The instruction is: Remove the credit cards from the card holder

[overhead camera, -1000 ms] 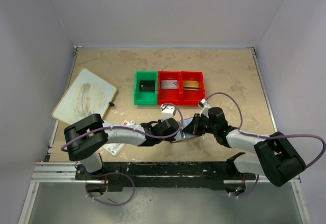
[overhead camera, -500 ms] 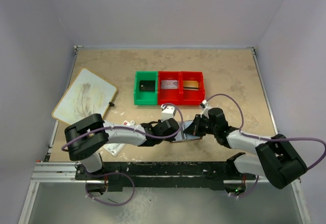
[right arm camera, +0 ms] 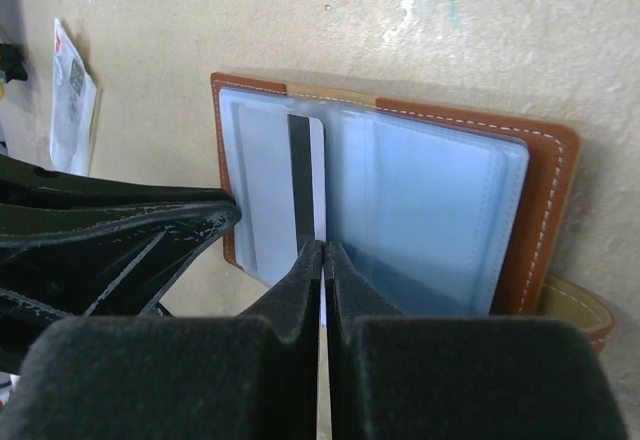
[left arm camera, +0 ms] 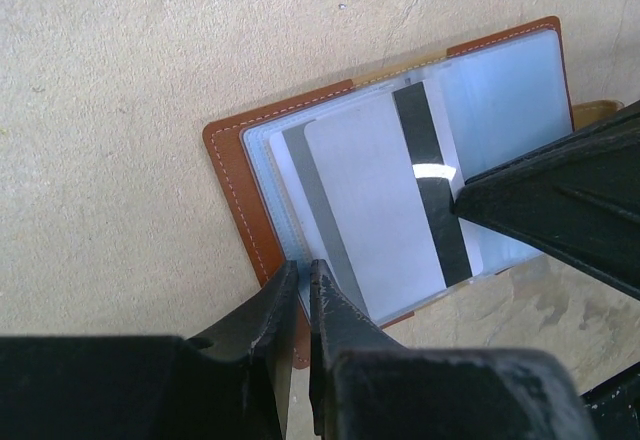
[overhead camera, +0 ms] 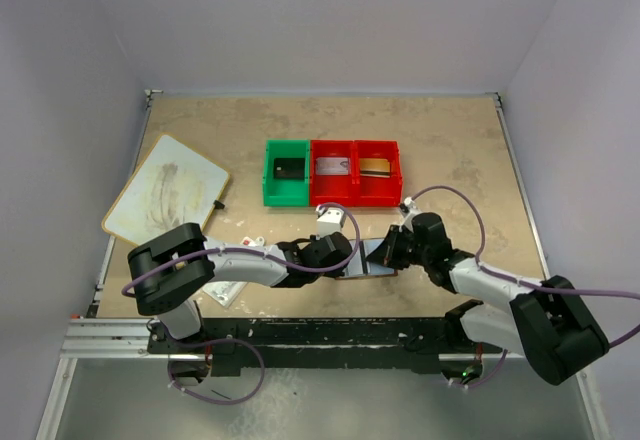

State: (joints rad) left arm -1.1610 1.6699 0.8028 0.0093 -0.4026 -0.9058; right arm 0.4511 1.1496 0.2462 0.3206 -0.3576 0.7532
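Observation:
My left gripper is at the pocket's outer rim. It should open and press farther in, by the grey stripe (left arm camera: 337, 260), before my right gripper pulls the card out.
The brown leather card holder (left arm camera: 232, 165) lies open on the table between both arms, its pale bluish clear pockets (right arm camera: 430, 210) facing up; from above it shows only as a small shape (overhead camera: 372, 258). A white credit card (left arm camera: 375, 210) with a black stripe sits in the pockets, one edge sticking out. My left gripper (left arm camera: 303, 272) is shut on the holder's left edge, pressing down from above and pinching nothing. From the opposite side, my right gripper (right arm camera: 322, 250) is shut on the card's (right arm camera: 270, 180) edge, beside the stripe.
A green bin (overhead camera: 286, 172) and two red bins (overhead camera: 356, 170) stand in a row behind the holder, each with a card in it. A whiteboard (overhead camera: 167, 190) lies at the left. A paper slip (right arm camera: 70, 95) lies close to the left arm.
My left gripper's jaws have narrowed at the holder's edge. The right gripper has drifted slightly right and toward the near edge, and the holder now lies flatter.

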